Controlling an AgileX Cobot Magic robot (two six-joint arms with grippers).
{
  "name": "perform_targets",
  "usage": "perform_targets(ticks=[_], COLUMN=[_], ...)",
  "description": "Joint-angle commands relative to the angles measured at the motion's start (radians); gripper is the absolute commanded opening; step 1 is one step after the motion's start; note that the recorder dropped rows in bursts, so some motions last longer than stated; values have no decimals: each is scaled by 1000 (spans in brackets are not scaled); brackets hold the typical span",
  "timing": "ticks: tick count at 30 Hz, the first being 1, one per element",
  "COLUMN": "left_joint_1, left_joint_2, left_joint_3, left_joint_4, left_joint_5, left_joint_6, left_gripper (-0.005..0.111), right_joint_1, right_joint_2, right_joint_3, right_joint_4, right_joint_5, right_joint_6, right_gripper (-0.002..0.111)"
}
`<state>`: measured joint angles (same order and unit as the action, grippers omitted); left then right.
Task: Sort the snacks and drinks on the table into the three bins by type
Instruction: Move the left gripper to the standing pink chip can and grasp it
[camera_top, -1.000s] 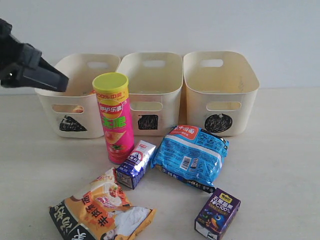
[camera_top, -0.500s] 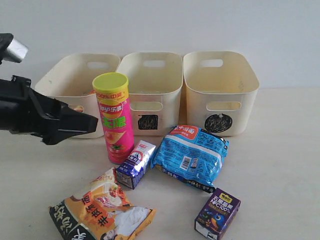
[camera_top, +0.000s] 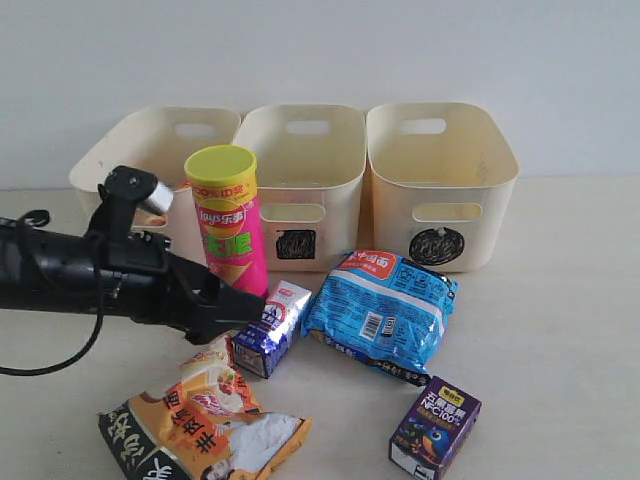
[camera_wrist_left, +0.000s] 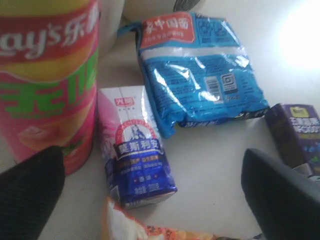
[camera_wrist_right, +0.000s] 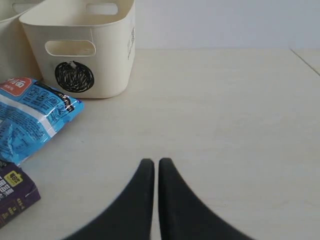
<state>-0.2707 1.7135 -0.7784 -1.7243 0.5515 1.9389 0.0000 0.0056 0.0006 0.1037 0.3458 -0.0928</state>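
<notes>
The robot's left gripper should next go to the middle of the upright pink chip tube (camera_top: 229, 231) (camera_wrist_left: 47, 75), below the tube's yellow lid, and close there.
My left gripper (camera_top: 245, 303) (camera_wrist_left: 150, 152) is open and low over the table, its fingers wide on either side of the slim blue, white and silver carton (camera_top: 272, 327) (camera_wrist_left: 135, 150), which lies flat. Just behind the carton the pink chip tube (camera_top: 230, 235) (camera_wrist_left: 47, 85) stands upright. The blue packet (camera_top: 382, 312) (camera_wrist_left: 197, 70) lies to the right. The purple carton (camera_top: 435, 427) (camera_wrist_left: 295, 132) lies flat at the front right. The orange-black-white bag (camera_top: 200, 420) lies in front. My right gripper (camera_wrist_right: 156, 162) is shut and empty over bare table. The yellow-orange tube is hidden.
Three cream bins stand in a row at the back: the triangle bin (camera_top: 150, 125), partly behind my left arm, the square bin (camera_top: 300, 215) and the circle bin (camera_top: 440, 200) (camera_wrist_right: 85, 45). The beige table (camera_top: 560, 330) stretches bare to the right.
My left arm has swung down from high at the left, past the triangle bin, to low beside the pink tube, with its tip at the slim blue carton. Nothing else has moved.
</notes>
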Motion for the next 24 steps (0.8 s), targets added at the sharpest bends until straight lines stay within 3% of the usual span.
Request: perform_targets(ticks=[1,8,14,24], left_joint_1=[-9,-9,-9,-9], left_joint_2=[73,86,86,97], left_joint_3=[-26,-42,-130,-216], left_joint_4=[-20,-20,-20,-20], left_joint_5=[-54,-139,-139,-182], left_joint_6=[-11,-18,-102,-106], left_gripper=[89,89,89,89], right_joint_1=[-1,-1,-1,-1], right_joint_2=[-6,-6,-6,-6], right_joint_3=[-1,-1,-1,-1], right_joint_4=[-8,-8,-8,-8], right_joint_5=[-4,-4,-4,-4], right_joint_6=[5,5,5,5], right_gripper=[1,1,1,1])
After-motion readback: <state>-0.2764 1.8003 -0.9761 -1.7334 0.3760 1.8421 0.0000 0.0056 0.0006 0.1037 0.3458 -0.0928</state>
